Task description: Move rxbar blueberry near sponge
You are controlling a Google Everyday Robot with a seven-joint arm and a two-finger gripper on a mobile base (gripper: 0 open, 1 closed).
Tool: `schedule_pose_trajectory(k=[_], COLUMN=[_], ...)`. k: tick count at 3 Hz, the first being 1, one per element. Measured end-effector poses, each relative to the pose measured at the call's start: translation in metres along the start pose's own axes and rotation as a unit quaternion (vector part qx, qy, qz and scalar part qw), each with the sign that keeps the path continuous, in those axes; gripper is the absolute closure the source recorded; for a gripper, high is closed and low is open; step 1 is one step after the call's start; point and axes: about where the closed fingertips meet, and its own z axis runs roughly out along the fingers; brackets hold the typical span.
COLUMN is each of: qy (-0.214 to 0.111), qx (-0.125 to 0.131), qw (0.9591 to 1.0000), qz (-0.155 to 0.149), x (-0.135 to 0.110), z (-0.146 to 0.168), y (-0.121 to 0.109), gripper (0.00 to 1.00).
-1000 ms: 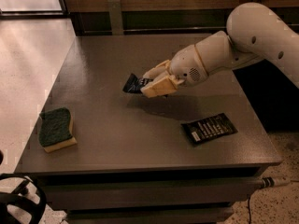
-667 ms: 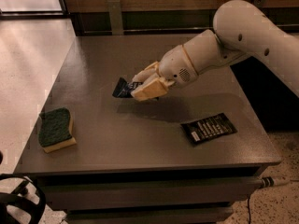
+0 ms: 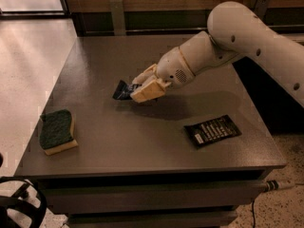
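I will use my gripper to set the rxbar blueberry down on the grey table [image 3: 92, 97], slightly behind the sponge and toward the middle of the table.
My gripper [image 3: 141, 86] is above the middle of the grey table [image 3: 142, 141], reaching in from the right. Its pale fingers [image 3: 147, 92] are shut on the rxbar blueberry [image 3: 123, 90], a small dark navy wrapper that sticks out to the left of the fingers, held just above the tabletop. The sponge [image 3: 57, 131], green on top with a yellow base, lies near the table's front left corner, well to the left of and nearer than the bar.
A larger flat black wrapper with white text [image 3: 212, 130] lies at the front right of the table. A dark wall base runs behind the table. Pale floor is to the left. A black wheel-like part [image 3: 19, 208] shows at bottom left.
My gripper has carried the rxbar blueberry leftward and a little toward the front, closer to the sponge. The sponge and black wrapper have not moved.
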Motion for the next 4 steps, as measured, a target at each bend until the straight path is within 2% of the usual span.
schedule_pose_trajectory(k=[1, 2, 4], qy=[-0.004, -0.009, -0.008], qx=[-0.002, -0.014, -0.05], qw=[1.0, 0.9997, 0.9976], qz=[-0.002, -0.017, -0.048], x=[-0.002, -0.013, -0.047], z=[0.012, 0.026, 0.06], y=[-0.01, -0.017, -0.017], gripper=[1.0, 1.0, 1.0])
